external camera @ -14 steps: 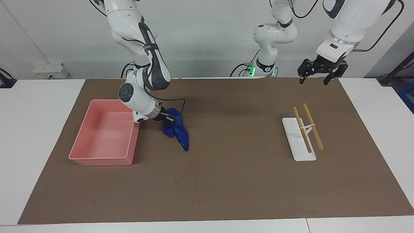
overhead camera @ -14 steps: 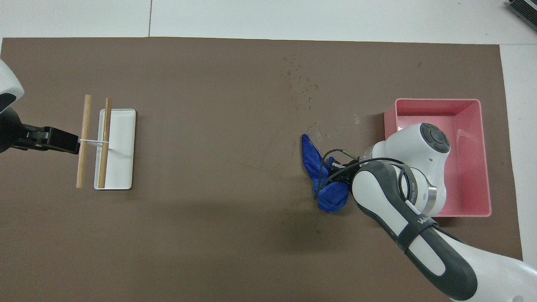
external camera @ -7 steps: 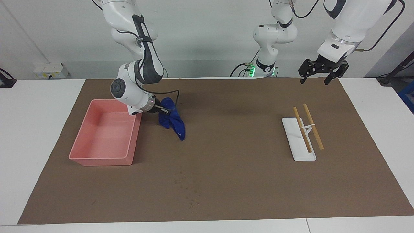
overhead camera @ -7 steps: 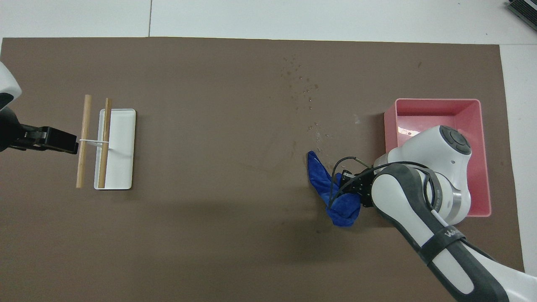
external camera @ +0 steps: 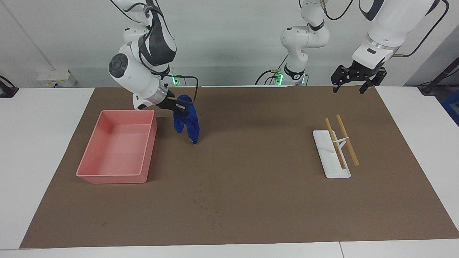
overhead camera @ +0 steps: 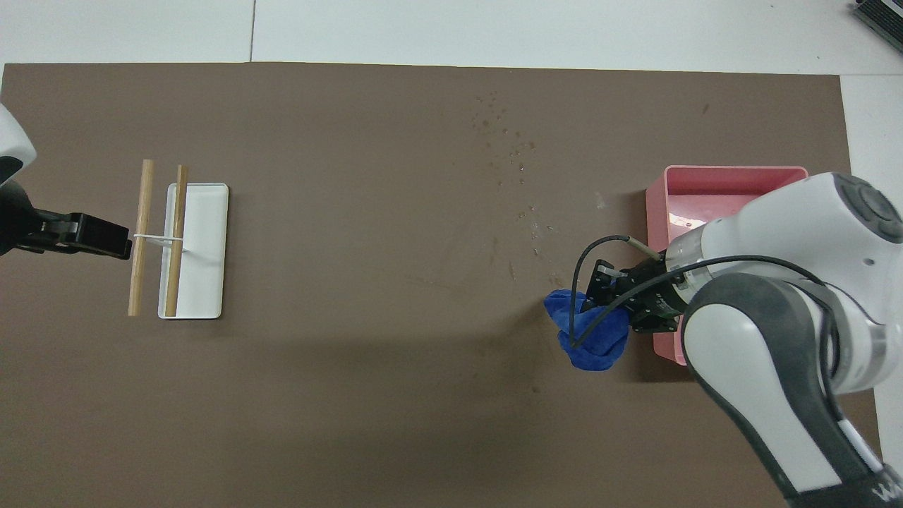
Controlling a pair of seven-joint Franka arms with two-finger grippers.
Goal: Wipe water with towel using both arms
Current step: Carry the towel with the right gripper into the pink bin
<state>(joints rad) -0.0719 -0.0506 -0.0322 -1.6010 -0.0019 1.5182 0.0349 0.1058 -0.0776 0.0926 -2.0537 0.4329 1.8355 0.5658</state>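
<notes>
Next, I let go of the towel with my right gripper inside the pink tray (overhead camera: pixel 710 276), near the side of the pink tray that faces the white tray. The towel now hangs above the brown mat.
My right gripper (external camera: pixel 179 107) is shut on the towel (external camera: pixel 187 122), a wrinkly royal-blue cloth. It holds the towel in the air, hanging clear above the brown mat (external camera: pixel 269 161) beside the pink tray's corner nearest the robots. In the overhead view the right gripper (overhead camera: pixel 601 296) and the bunched towel (overhead camera: pixel 591 333) show next to the tray. The water (external camera: pixel 208 208) is a scatter of dark specks on the mat, farther from the robots than the towel; it also shows in the overhead view (overhead camera: pixel 508 152). My left gripper (external camera: pixel 348 89) is open and waits over the mat's edge at the left arm's end.
The pink tray (external camera: pixel 111 176) stands at the right arm's end of the mat, its rim (overhead camera: pixel 734 171) partly covered by the right arm from above. A white tray (external camera: pixel 331 165) with two wooden sticks (external camera: pixel 347 140) lies toward the left arm's end.
My right gripper has lifted the towel off the mat, almost straight up; the towel now hangs free. The left arm has not moved.
</notes>
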